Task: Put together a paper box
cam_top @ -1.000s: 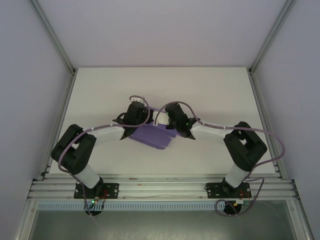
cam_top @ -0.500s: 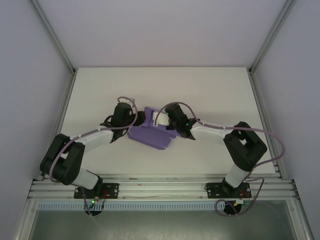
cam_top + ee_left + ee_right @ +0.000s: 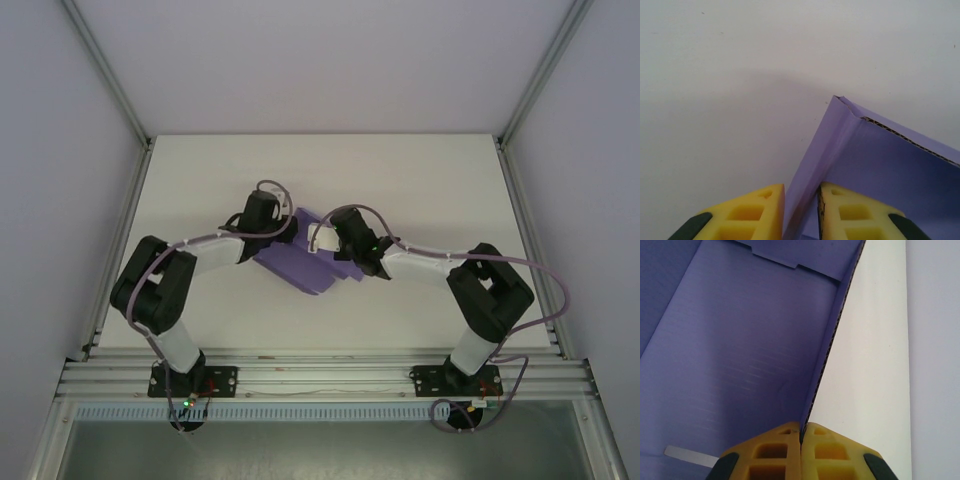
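Note:
The paper box's corrugated side is held by my right gripper far from the box's corner by my left gripper, so my right gripper should open and take the side's edge nearer that corner (image 3: 843,307).
The purple paper box (image 3: 300,268) lies partly folded at the table's middle, between both arms. My left gripper (image 3: 272,226) is at the box's far left corner. In the left wrist view, a raised purple wall (image 3: 815,160) runs between the yellow fingers (image 3: 757,207) and fills the gap, so my left gripper (image 3: 801,189) is shut on it. My right gripper (image 3: 333,247) is at the box's right side. In the right wrist view, my right gripper (image 3: 801,427) is shut on the thin corrugated edge of a purple wall (image 3: 830,350), with the box's inside panel (image 3: 740,350) to its left.
The white table (image 3: 400,180) stretches open behind and to both sides of the box. Aluminium frame rails (image 3: 120,230) border the table's left and right edges. A small white strip (image 3: 690,455) lies on the purple inner panel near the right fingers.
My left arm swung out to the left half a second ago, then came back and closed on the box's left wall. The box has turned slightly. The right gripper has held its place.

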